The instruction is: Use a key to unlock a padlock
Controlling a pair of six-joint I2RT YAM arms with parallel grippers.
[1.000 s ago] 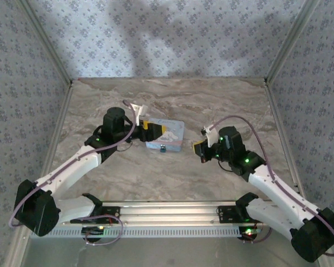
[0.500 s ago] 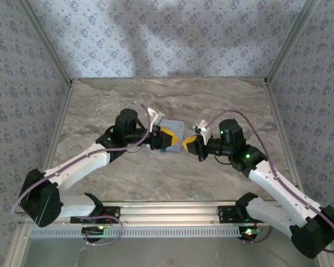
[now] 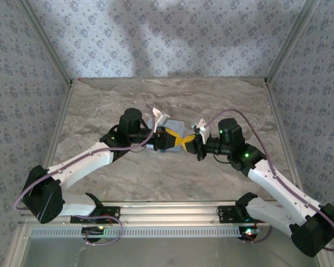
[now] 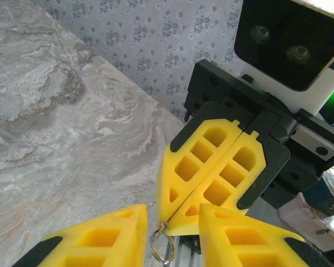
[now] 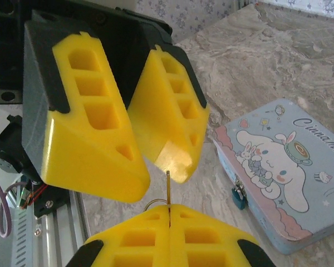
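The key's stem pokes only a short way out of the robot's right gripper, so the left gripper should hold it while the right gripper retakes the key's ring end point(image 5: 154, 203).
My right gripper point(image 5: 168, 211) is shut on the key point(image 5: 168, 189), whose thin metal shaft sticks out from between its yellow pads. The key's wire ring point(image 4: 162, 246) hangs at the tip of the right gripper point(image 4: 211, 172). My left gripper point(image 4: 173, 216) stands open, tip to tip with the right one, one finger on each side of the ring. The tiny teal padlock point(image 5: 239, 196) hangs on the front wall of the pale blue cartoon tin point(image 5: 292, 167), to the left of the key. In the top view both grippers point(image 3: 170, 138) point(image 3: 189, 143) meet above the tin point(image 3: 178, 127).
Marble tabletop point(image 3: 222, 100) lies all round, closed in by patterned walls at the back and both sides. A metal rail point(image 3: 167, 214) with the arm bases runs along the near edge.
Both arms have swung inward: the left gripper moved right, the right gripper moved left, and their tips now meet over the tin. The right gripper stays shut.
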